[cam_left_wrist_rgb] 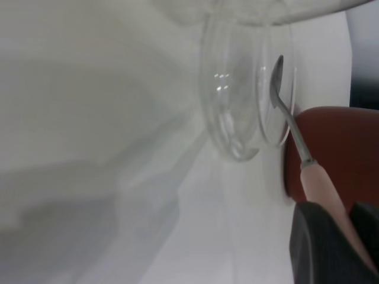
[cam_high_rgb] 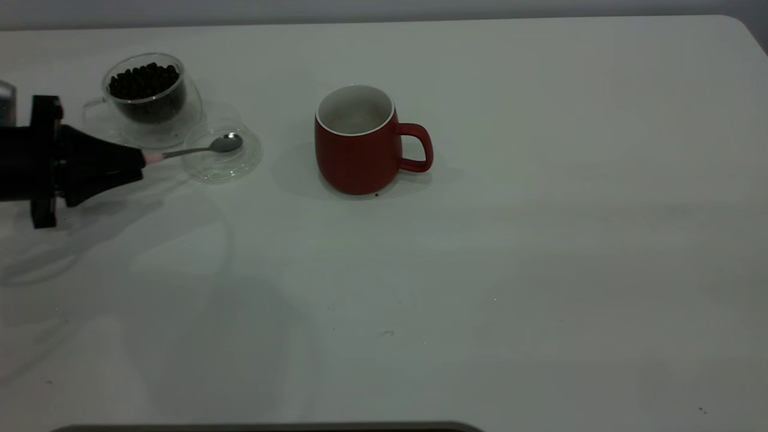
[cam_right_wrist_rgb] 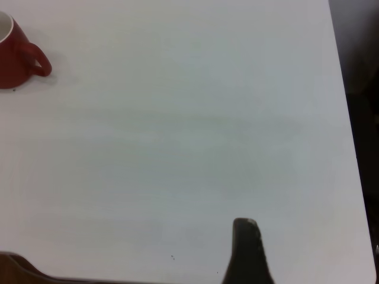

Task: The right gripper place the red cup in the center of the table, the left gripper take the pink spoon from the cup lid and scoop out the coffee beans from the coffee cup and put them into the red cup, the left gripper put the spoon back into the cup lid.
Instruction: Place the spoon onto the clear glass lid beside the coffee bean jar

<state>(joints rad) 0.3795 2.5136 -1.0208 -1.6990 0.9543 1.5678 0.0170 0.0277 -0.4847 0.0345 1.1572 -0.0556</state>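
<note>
My left gripper has the pink spoon. Next, I set it down across the rim of the cup lid (cam_high_rgb: 188,152) (cam_left_wrist_rgb: 279,144), with the metal bowl inside.
The red cup (cam_high_rgb: 358,150) stands upright near the middle of the table (cam_high_rgb: 510,270), handle to the right and white inside bare; it also shows as the red cup (cam_left_wrist_rgb: 337,148) and the red cup (cam_right_wrist_rgb: 15,56). At the far left stands the clear coffee cup (cam_high_rgb: 150,114), holding coffee beans (cam_high_rgb: 144,81). Just in front of it lies the cup lid (cam_high_rgb: 243,165). My left gripper (cam_high_rgb: 143,159) is shut on the pink handle of the pink spoon (cam_high_rgb: 192,150), whose metal bowl is over the lid. The left gripper (cam_left_wrist_rgb: 342,218) pinches the pink spoon (cam_left_wrist_rgb: 291,121). My right gripper (cam_right_wrist_rgb: 249,248) hangs over bare table at the right.
The table's right edge (cam_right_wrist_rgb: 349,148) runs beside the right gripper. A dark strip (cam_high_rgb: 270,427) lines the front edge of the table. Tiny dark specks (cam_high_rgb: 384,333) dot the white surface in front of the red cup.
</note>
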